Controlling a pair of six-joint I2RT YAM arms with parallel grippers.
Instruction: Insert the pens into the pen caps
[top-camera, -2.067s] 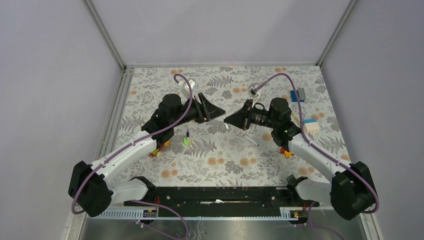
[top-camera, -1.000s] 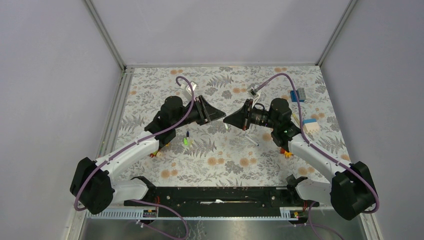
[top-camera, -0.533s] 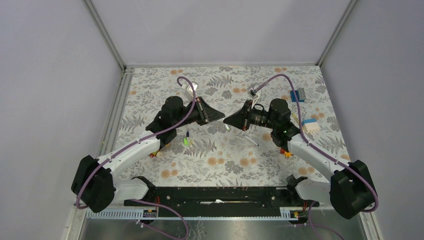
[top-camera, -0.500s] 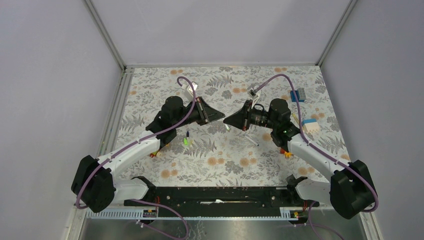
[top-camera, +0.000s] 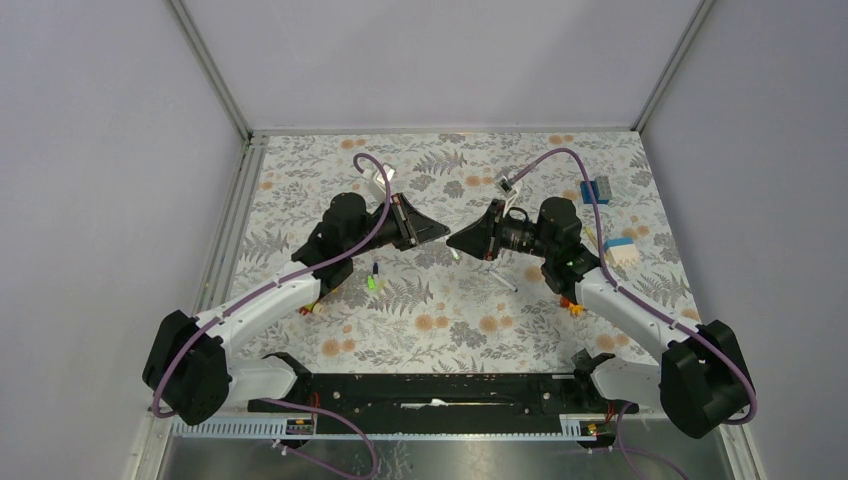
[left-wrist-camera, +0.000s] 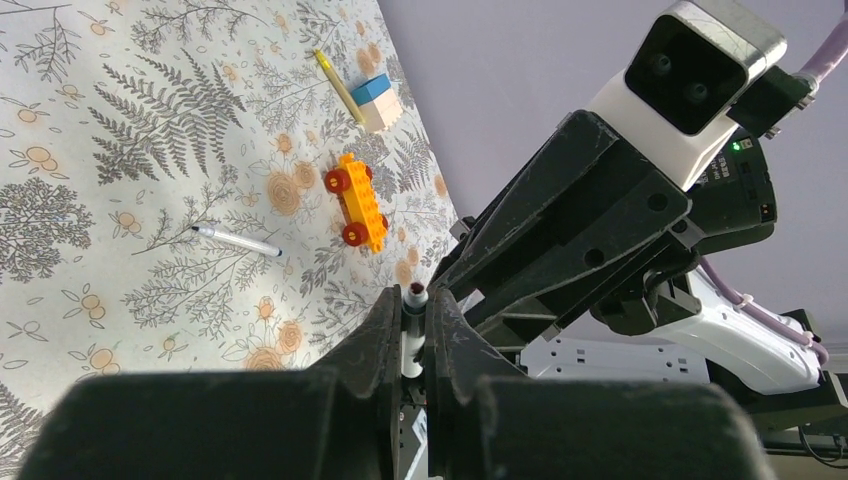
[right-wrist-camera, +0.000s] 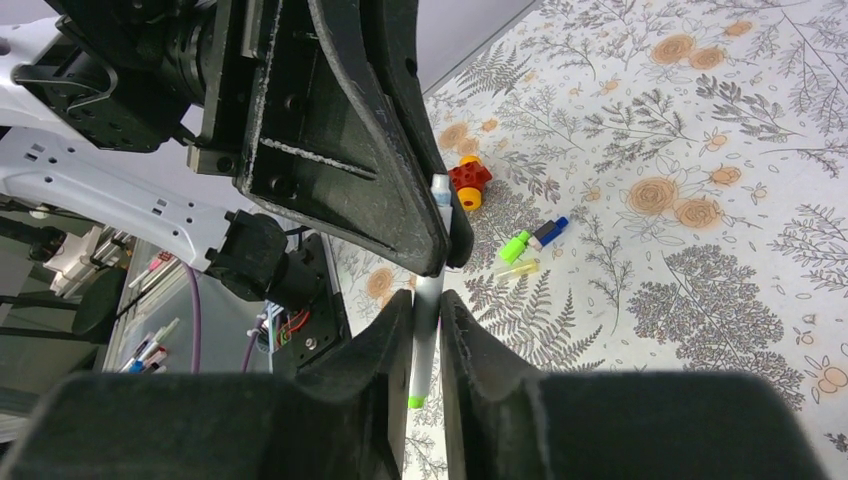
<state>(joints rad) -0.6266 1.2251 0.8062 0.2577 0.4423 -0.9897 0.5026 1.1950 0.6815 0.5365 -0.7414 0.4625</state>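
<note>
My right gripper is holding the white pen at a slant, so it should open and take the pen again straight near its green end (right-wrist-camera: 416, 401) before my left gripper opens.
In the top view my left gripper (top-camera: 438, 232) and right gripper (top-camera: 456, 239) meet tip to tip above the middle of the mat. The left gripper (left-wrist-camera: 413, 303) is shut on a white-barrelled pen (left-wrist-camera: 411, 335); its grey collar and dark tip stick out at the fingertips. A white pen (right-wrist-camera: 422, 345) with a green end lies lengthwise in the right gripper (right-wrist-camera: 427, 302), whose fingers sit close against it. It runs up behind the left fingers, so I cannot tell if these are one pen. On the mat lie a green cap (right-wrist-camera: 514, 246), a blue cap (right-wrist-camera: 549, 232) and a yellowish stick (right-wrist-camera: 514, 268).
Another white pen (left-wrist-camera: 236, 240) lies on the mat beside an orange toy car (left-wrist-camera: 355, 204). A yellow pen (left-wrist-camera: 337, 85) rests by a blue-and-white brick (left-wrist-camera: 378, 100). A blue brick (top-camera: 597, 189) sits far right, and a red-yellow toy (right-wrist-camera: 468, 180) lies near the caps.
The left gripper has edged right and down until its fingertips meet the right gripper's. The right arm has stayed where it was.
</note>
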